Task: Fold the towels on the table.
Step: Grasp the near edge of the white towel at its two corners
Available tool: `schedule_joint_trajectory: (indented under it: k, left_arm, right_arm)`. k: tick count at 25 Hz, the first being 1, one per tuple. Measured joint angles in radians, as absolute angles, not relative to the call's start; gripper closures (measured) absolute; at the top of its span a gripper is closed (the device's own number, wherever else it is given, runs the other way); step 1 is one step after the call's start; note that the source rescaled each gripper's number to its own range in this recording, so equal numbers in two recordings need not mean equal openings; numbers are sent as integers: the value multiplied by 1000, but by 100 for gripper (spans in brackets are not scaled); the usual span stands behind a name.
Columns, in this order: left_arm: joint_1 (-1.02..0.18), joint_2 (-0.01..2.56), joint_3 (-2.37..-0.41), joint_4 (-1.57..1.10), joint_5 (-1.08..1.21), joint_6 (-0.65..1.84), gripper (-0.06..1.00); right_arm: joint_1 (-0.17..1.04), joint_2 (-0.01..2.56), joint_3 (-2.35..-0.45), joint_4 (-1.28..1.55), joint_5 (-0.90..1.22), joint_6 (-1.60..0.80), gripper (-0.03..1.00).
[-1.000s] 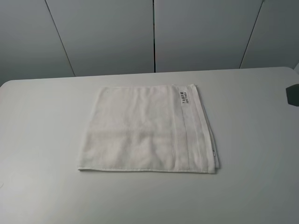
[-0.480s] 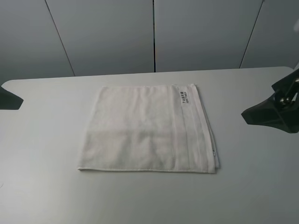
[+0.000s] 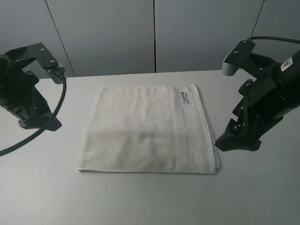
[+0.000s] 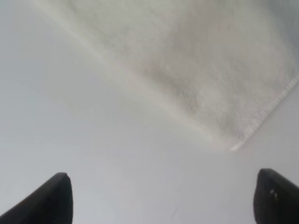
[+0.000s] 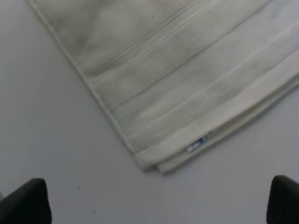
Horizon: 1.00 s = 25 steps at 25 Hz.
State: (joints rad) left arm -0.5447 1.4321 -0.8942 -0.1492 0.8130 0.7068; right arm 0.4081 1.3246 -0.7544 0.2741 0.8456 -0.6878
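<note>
The white towel is next for my right gripper, which should go to it and take hold of its layered near corner (image 3: 212, 171) (image 5: 143, 161) beside the small blue side tag.
The white towel (image 3: 145, 129) lies flat on the table (image 3: 150, 201), folded into a rough square. Its stripe band and small printed label (image 3: 184, 97) run along its right side. My left gripper (image 3: 41, 123) hovers over bare table left of the towel. In the left wrist view it (image 4: 166, 200) is open, with the towel (image 4: 187, 60) and one of its corners just ahead. My right gripper (image 3: 236, 140) hovers beside the towel's front right edge. In the right wrist view it (image 5: 154, 205) is open, with the towel's layered corner (image 5: 154, 163) ahead.
Grey wall panels (image 3: 154, 33) stand behind the table's far edge. White tabletop surrounds the towel on all sides. A small blue side tag (image 5: 196, 143) sticks out of the towel's edge near the right gripper.
Both arms have come in from the sides of the view and now hover beside the towel's left and right edges. The towel has not moved.
</note>
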Motion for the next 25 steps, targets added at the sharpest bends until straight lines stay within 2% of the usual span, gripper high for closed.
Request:
schedule_joint_trajectory:
  k: [8,14,25]
  left_arm:
    - [-704,1630,-929,-43,814,707,-4]
    - [-805,1756,-929,24,811,707,-4]
    - [-854,1905,-931,37,759,707,-4]
  right_arm:
    - [532,1548,-805,251,842,-753,-3]
    - [554,1643,-805,247,820,-845,-3]
    - [556,1667,-805,246,757,-914,-3]
